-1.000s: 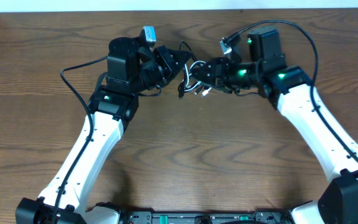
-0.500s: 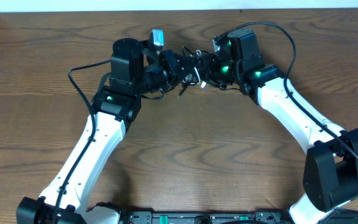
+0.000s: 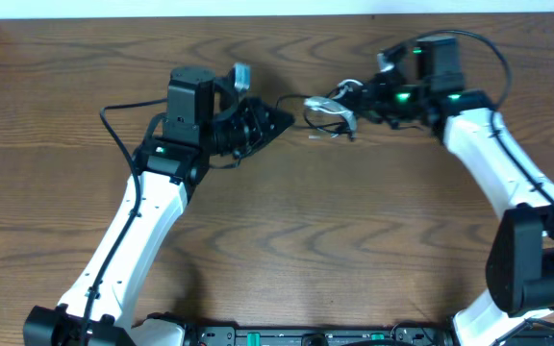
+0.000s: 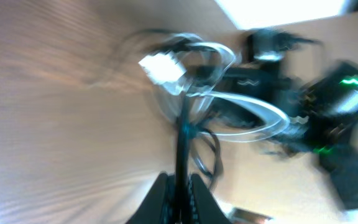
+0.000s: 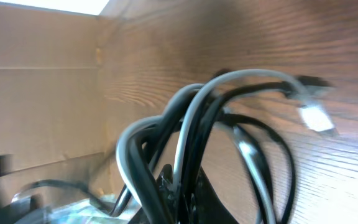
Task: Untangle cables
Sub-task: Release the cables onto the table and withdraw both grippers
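Observation:
The cables will lie on the bare wood (image 3: 390, 197) just in front of my right gripper after my left gripper releases them.
The cables (image 3: 326, 110) hang as a small tangle of black and light grey cord between my two grippers at the back middle of the table. My left gripper (image 3: 283, 119) is shut on one black cord (image 4: 182, 134), which runs taut from its tips toward the tangle. A white plug (image 4: 160, 67) and grey loops (image 4: 253, 113) show blurred beyond it. My right gripper (image 3: 353, 100) is shut on the bundle from the right. In the right wrist view its jaws (image 5: 182, 194) pinch a grey cord (image 5: 190, 118) and black strands together, and a plug end (image 5: 317, 118) dangles at the right.
The wooden table (image 3: 287, 240) spreads in front of both arms. A white wall edge (image 3: 162, 8) runs along the back. Thick black arm wires loop beside the left arm (image 3: 113, 125) and over the right arm (image 3: 489, 67).
My right gripper has closed on the bundle and pulled it right, away from the left gripper. The left gripper has drawn back slightly left, and a black cord now stretches between them.

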`<state>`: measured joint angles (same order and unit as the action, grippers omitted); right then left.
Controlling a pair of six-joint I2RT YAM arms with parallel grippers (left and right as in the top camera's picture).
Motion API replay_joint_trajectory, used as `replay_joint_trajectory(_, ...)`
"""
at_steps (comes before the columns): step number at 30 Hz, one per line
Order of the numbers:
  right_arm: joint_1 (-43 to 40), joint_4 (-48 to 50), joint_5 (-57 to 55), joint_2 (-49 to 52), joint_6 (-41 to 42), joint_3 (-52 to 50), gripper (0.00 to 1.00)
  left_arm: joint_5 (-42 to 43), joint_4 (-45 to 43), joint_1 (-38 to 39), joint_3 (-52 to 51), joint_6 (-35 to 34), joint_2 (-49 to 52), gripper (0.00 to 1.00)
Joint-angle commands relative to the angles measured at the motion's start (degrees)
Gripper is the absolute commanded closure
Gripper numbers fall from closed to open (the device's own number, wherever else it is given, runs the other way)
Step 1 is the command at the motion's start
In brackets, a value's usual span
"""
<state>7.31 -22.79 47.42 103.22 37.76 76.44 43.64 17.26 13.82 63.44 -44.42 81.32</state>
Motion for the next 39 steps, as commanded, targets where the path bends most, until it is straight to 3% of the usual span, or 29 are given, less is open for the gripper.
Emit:
replay_joint_trajectory(1, -6.51, -1.33, 10.71, 0.13, -5.4, 0.42, 0.99, -16.94, 8.31, -1.73, 0.57, 15.54, -1.16, 0.93)
replay_joint_trajectory(4, -11.58, -3.45, 16.26, 0.11, -6.34, 0.42, 0.99, -30.88, 14.51, -1.7, 0.57, 18.36, -1.16, 0.93)
replay_joint_trajectory(6, -15.06, -6.47, 15.98, 0.11, -8.68, 0.42, 0.99, -35.01, 16.11, -1.7, 0.57, 20.2, -1.16, 0.92)
replay_joint_trajectory(12, -21.94, -19.5, -0.35, 0.13, -13.11, 0.42, 0.99, -35.54, 15.89, -1.7, 0.57, 22.38, -1.16, 0.92)
replay_joint_trajectory(22, -20.65, -27.12, -3.67, 0.13, -23.3, 0.42, 0.99, -31.17, 15.72, 0.79, 0.55, 22.36, -0.28, 0.92)
replay_joint_trajectory(24, -19.78, -27.87, -3.78, 0.13, -25.4, 0.42, 0.99, -29.81, 15.74, 2.05, 0.55, 22.38, 0.31, 0.83)
replay_joint_trajectory(26, -18.8, -28.74, -3.78, 0.13, -27.23, 0.42, 0.92, -29.09, 15.69, 3.72, 0.55, 22.77, 0.81, 0.62)
replay_joint_trajectory(30, -16.96, -29.75, -3.76, 0.13, -29.92, 0.42, 0.66, -29.11, 15.08, 7.08, 0.55, 25.59, 2.05, 0.45)
replay_joint_trajectory(33, -15.65, -29.99, -3.65, 0.13, -31.47, 0.42, 0.45, -29.14, 14.4, 8.96, 0.55, 26.86, 3.17, 0.38)
replay_joint_trajectory(39, -14.49, -30.01, 0.33, -0.22, -35.3, 0.42, 0.32, -29.07, 11.28, 10.32, 0.55, 26.84, 5.11, 0.35)
